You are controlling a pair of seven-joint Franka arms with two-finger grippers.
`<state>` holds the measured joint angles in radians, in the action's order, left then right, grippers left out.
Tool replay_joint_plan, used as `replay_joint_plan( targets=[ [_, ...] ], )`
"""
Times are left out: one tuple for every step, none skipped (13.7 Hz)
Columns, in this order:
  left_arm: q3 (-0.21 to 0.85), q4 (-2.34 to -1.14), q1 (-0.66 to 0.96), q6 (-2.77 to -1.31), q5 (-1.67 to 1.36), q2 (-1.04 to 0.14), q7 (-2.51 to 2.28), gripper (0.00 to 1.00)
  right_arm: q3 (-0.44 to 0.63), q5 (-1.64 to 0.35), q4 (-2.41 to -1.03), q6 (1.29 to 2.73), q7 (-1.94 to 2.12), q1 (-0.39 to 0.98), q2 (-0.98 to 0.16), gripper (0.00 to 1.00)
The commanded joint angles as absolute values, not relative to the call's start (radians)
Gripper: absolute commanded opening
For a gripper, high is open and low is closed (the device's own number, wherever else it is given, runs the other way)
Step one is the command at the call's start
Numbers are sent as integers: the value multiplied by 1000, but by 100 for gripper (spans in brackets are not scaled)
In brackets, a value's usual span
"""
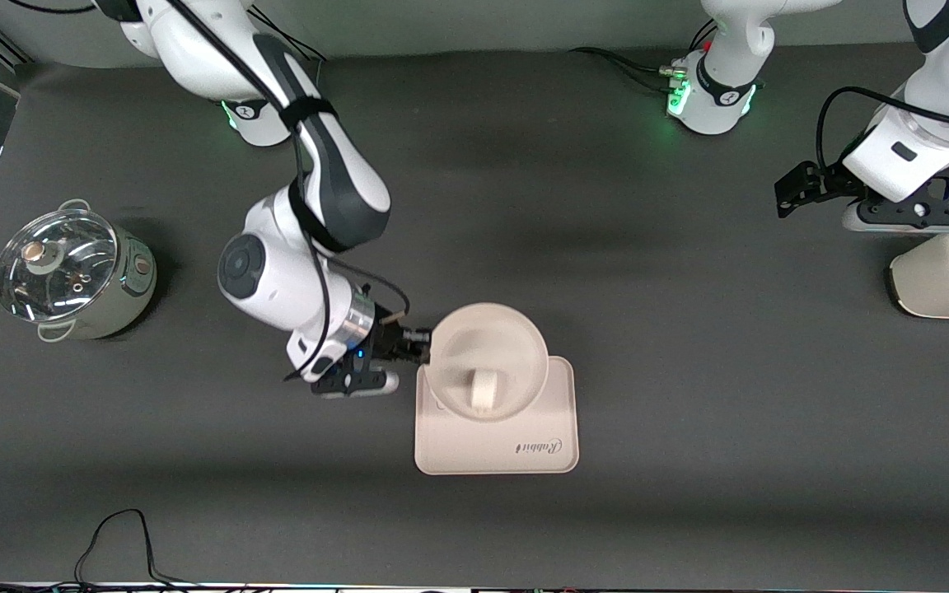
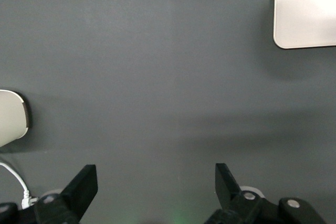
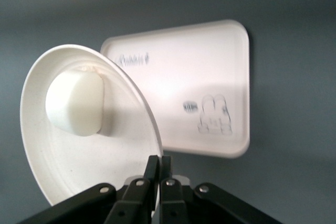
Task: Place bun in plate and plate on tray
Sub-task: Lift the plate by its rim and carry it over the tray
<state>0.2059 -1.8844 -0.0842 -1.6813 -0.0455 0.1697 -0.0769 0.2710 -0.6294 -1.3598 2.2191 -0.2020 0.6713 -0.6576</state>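
Next, my right gripper lets go of the round cream plate, bun and all, flat on the middle of the tray (image 1: 497,407) (image 3: 177,95).
My right gripper (image 1: 423,344) is shut on the rim of the round cream plate (image 1: 495,339) and holds it tilted over the part of the tray (image 1: 524,449) that lies farther from the front camera. The off-white bun (image 1: 484,389) lies in the plate against its lower rim. The right wrist view shows the gripper (image 3: 159,163) pinching the plate (image 3: 68,156), the bun (image 3: 74,103) in it, and the tray (image 3: 210,66) with its rabbit drawing beneath. My left gripper (image 1: 789,196) waits open and empty at the left arm's end of the table, and it also shows in its wrist view (image 2: 156,182).
A cream pot with a glass lid (image 1: 71,276) stands at the right arm's end of the table. A cream appliance (image 1: 948,276) sits below my left gripper, and its edge shows in the left wrist view (image 2: 10,121). One corner of the tray (image 2: 307,14) shows there too.
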Motion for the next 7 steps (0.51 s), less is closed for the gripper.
replay_joint_plan(
  targets=[
    [207,-1908,-83,-1696,-34,192,-83,100,259,-701,-1114,2186,-176,618,-813,0],
    [207,-1907,-83,-1703,-40,189,-83,100,253,-712,-1089,2192,-176,606,-843,0],
    [207,-1905,-84,-1715,-43,189,-83,100,250,-712,-1082,2197,-178,604,-870,0],
    [207,-1905,-84,-1723,-44,189,-83,100,247,-713,-1081,2203,-181,604,-906,0],
    [207,-1907,-84,-1721,-44,189,-83,100,245,-713,-1083,2216,-181,604,-929,0],
    [207,-1907,-86,-1712,-44,190,-83,100,238,-718,-1085,2220,-183,604,-952,0],
    [207,-1907,-87,-1704,-43,192,-81,100,221,-733,-1091,2220,-181,604,-969,0]
  ],
)
